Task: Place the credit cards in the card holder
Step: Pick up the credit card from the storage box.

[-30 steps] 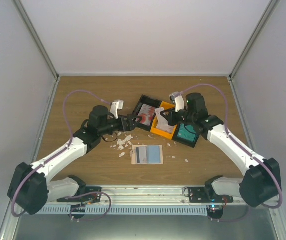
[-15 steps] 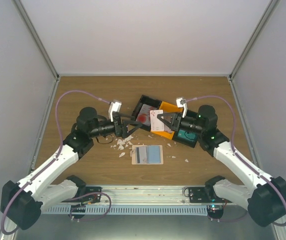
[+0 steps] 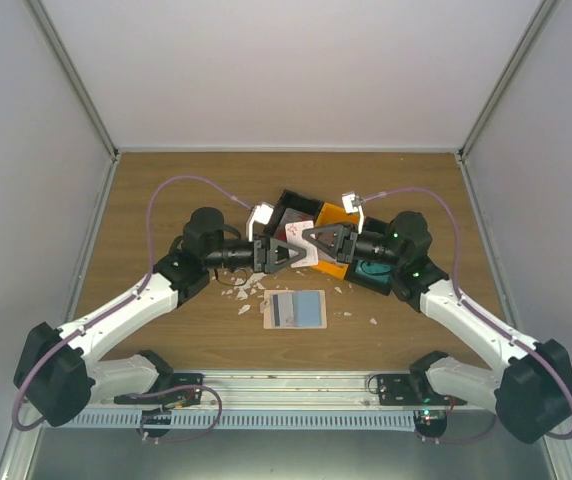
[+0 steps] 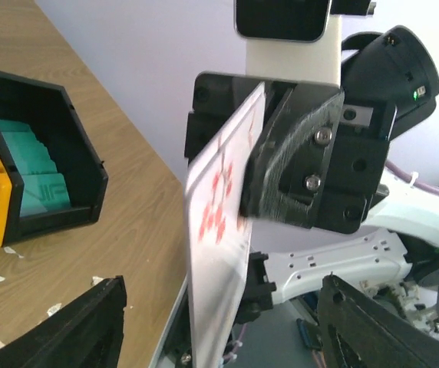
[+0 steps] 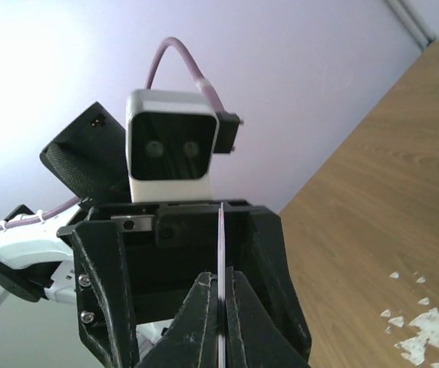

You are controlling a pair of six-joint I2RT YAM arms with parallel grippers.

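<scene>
The credit cards sit together in my right gripper, so next my left gripper pinches their loose end [image 4: 216,307] before my right gripper opens and takes one card.
A white credit card with red marks [image 4: 218,222] hangs upright in the air over the bins, and my right gripper [image 5: 222,280] is shut on its edge. That card shows edge-on as a thin line [image 5: 222,230] in the right wrist view. My left gripper [image 4: 221,290] faces the right one with its jaws open on either side of the card's free end, not touching it. In the top view the left gripper [image 3: 288,252] and right gripper [image 3: 311,240] meet nose to nose. The card holder [image 3: 294,310] lies open on the table with a grey-beige and a light blue card on it.
A black bin [image 3: 288,206], an orange bin [image 3: 332,216] and a black bin holding teal cards [image 4: 39,180] stand behind and below the grippers. White scraps [image 3: 247,286] are scattered left of the card holder. Walls close in the table on three sides.
Both arms swung toward each other above the bins. My right gripper carried the card left, and my left gripper came up around it with its jaws narrowing a little.
</scene>
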